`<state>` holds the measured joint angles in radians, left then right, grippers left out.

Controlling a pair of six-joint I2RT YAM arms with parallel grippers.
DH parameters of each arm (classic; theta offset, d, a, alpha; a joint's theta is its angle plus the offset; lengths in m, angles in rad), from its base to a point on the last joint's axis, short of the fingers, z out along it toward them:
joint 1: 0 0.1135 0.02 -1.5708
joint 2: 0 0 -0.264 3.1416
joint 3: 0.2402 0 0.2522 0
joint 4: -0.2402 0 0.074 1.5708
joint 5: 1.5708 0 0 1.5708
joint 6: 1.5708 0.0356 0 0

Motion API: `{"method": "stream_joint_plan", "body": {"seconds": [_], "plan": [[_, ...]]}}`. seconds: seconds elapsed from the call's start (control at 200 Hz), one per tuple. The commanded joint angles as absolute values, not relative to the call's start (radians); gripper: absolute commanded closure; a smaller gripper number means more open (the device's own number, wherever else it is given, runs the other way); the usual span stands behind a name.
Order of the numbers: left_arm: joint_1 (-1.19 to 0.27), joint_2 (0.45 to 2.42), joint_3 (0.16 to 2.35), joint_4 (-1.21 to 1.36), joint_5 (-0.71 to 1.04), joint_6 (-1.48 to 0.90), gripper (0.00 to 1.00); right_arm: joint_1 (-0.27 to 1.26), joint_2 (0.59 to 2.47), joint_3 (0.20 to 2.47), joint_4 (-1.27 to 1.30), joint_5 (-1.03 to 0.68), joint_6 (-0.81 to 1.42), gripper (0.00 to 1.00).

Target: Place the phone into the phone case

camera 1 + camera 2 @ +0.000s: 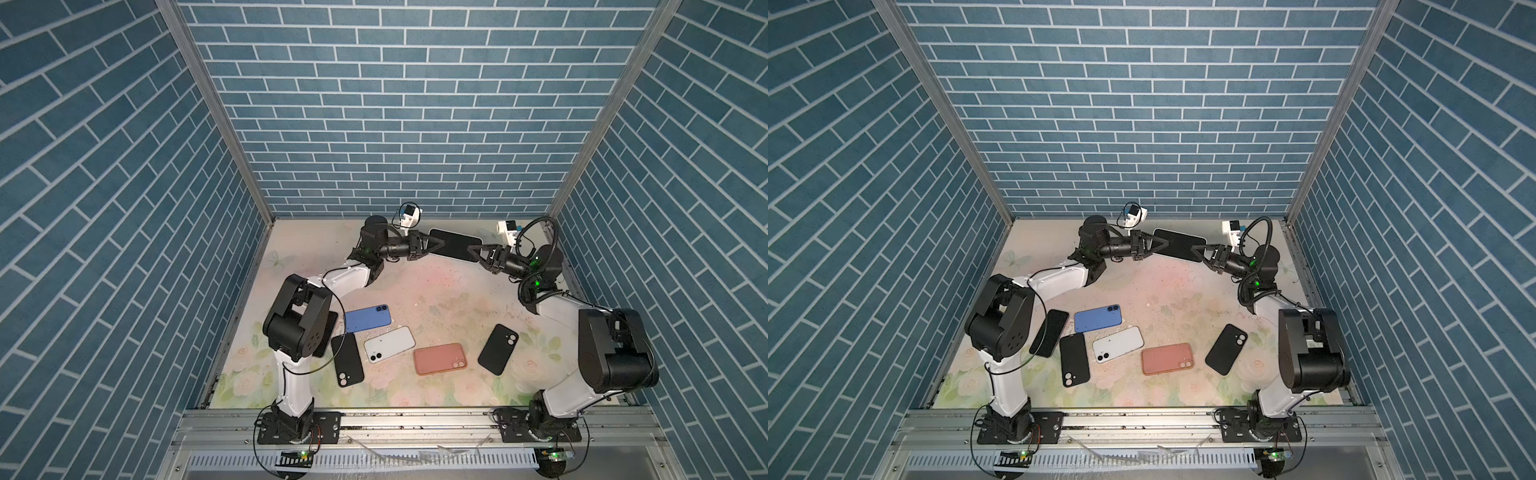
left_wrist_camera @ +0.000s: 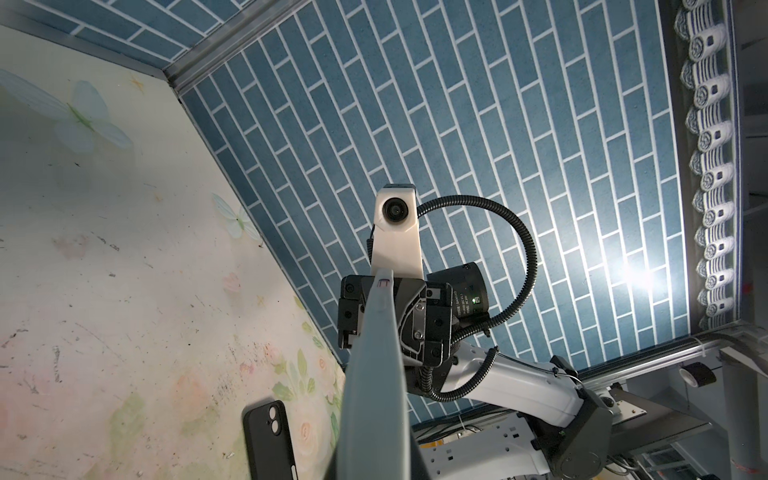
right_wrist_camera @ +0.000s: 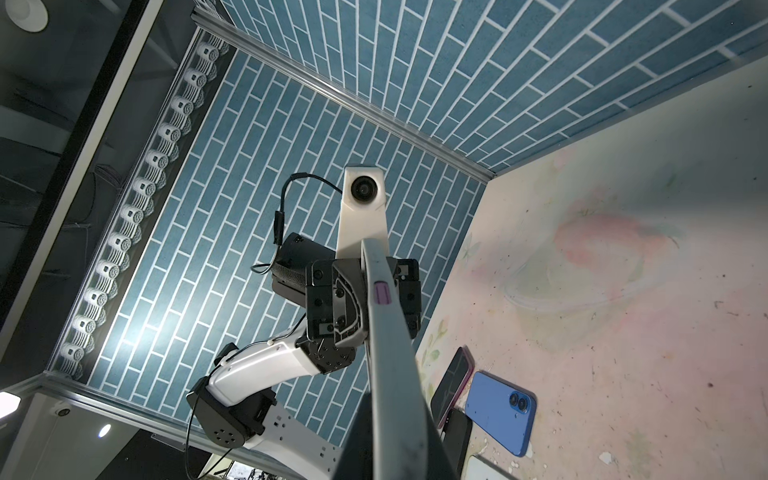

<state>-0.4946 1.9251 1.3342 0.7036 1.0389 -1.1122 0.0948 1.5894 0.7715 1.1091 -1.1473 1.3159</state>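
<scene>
The phone is held by its short ends in both my grippers, so next my left gripper takes its near long side (image 1: 453,257) before setting the phone down.
A phone (image 1: 455,244) with a dark screen and a pale grey rim hangs flat in the air near the back wall, its screen facing up. My left gripper (image 1: 435,243) is shut on its left end and my right gripper (image 1: 472,250) is shut on its right end. Both top views show this; the phone (image 1: 1179,244) spans between the two sets of fingers. In the left wrist view the phone's edge (image 2: 374,395) runs away to the right gripper. In the right wrist view its edge (image 3: 392,374) carries a purple button. Whether a phone case surrounds it I cannot tell.
On the floral table (image 1: 436,299) lie a blue phone (image 1: 368,318), a white phone (image 1: 389,344), a pink case (image 1: 440,358) and two black cases (image 1: 347,359) (image 1: 498,349). A dark phone (image 1: 1049,332) leans partly under the left arm's elbow. Brick walls close three sides.
</scene>
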Motion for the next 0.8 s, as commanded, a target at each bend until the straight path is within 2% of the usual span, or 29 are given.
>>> {"method": "stream_joint_plan", "body": {"seconds": [0.0,0.03,0.09,0.16,0.26,0.43,0.585,0.795], "plan": [[-0.494,1.825,1.331,0.656,0.995,-0.973,0.81,0.102,1.575,0.781,1.048,-1.112,1.263,1.0],[-0.491,1.813,1.325,0.627,0.977,-0.95,0.75,0.103,1.571,0.781,1.042,-1.102,1.261,1.0],[-0.484,1.787,1.307,0.582,0.938,-0.914,0.57,0.104,1.558,0.777,1.021,-1.065,1.263,1.0],[-0.479,1.763,1.284,0.554,0.892,-0.892,0.43,0.107,1.532,0.771,1.002,-1.004,1.266,1.0],[-0.479,1.754,1.25,0.57,0.859,-0.92,0.31,0.117,1.49,0.765,0.972,-0.91,1.269,1.0],[-0.482,1.762,1.154,0.754,0.793,-1.074,0.28,0.162,1.444,0.765,0.939,-0.763,1.273,1.0],[-0.483,1.725,1.089,0.709,0.695,-1.061,0.28,0.205,1.411,0.723,0.917,-0.615,1.293,1.0],[-0.531,1.744,1.045,0.806,0.643,-1.161,0.25,0.277,1.385,0.697,0.925,-0.475,1.302,1.0]]}}
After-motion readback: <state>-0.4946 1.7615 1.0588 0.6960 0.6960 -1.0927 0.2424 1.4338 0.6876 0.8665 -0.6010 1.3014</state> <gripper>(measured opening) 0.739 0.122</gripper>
